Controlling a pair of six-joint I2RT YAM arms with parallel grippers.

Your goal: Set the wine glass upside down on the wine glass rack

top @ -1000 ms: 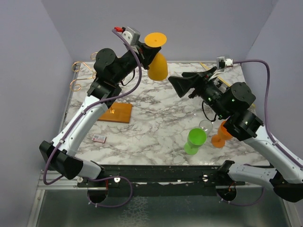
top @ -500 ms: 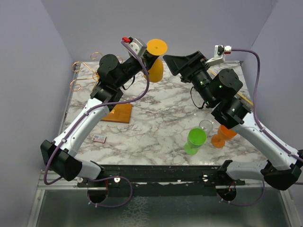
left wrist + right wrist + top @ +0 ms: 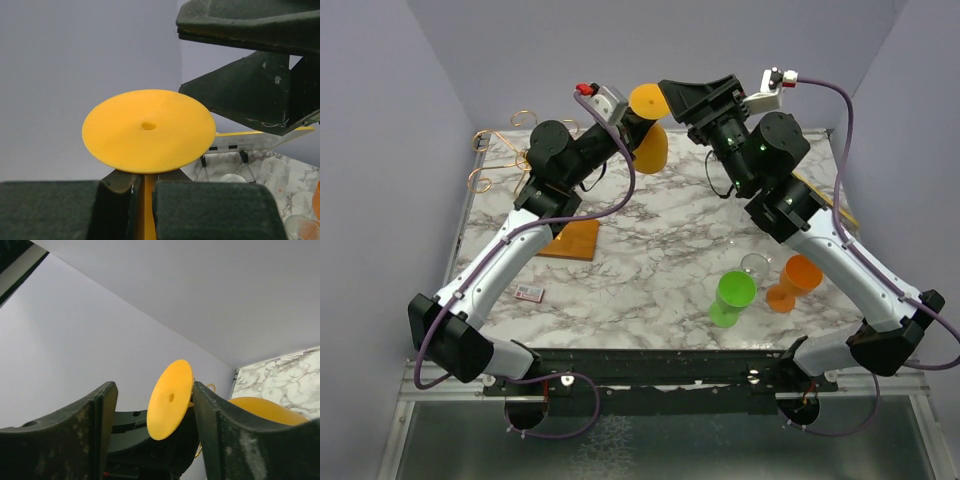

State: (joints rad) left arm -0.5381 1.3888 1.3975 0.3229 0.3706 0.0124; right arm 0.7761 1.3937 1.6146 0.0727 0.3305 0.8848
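I can see my left gripper blocking the wine glass's stem from the rack, so I should hold the foot disc with my right gripper while my left gripper takes the foot disc's rim (image 3: pixel 634 101).
The wine glass (image 3: pixel 653 148) is yellow-orange and hangs upside down above the back of the table, foot disc (image 3: pixel 148 131) uppermost. My left gripper (image 3: pixel 145 200) is shut on its thin stem just under the disc. My right gripper (image 3: pixel 155 405) is open, its jaws standing to either side of the foot disc (image 3: pixel 170 399), the right finger (image 3: pixel 220 415) close to the rim. The bowl (image 3: pixel 270 410) shows beyond it. The wine glass rack's gold wire arms (image 3: pixel 498 150) stand at the back left over the wooden base (image 3: pixel 565 238); my left arm hides the post.
A green glass (image 3: pixel 733 297), an orange glass (image 3: pixel 792 282) and a clear glass (image 3: pixel 755 266) stand at the front right. A small card (image 3: pixel 529 293) lies at the front left. Purple walls close in the back and sides.
My right arm has swung up and to the left, from over the table's middle to the glass's foot, and its jaws have narrowed a little. The left arm has lowered the held glass slightly.
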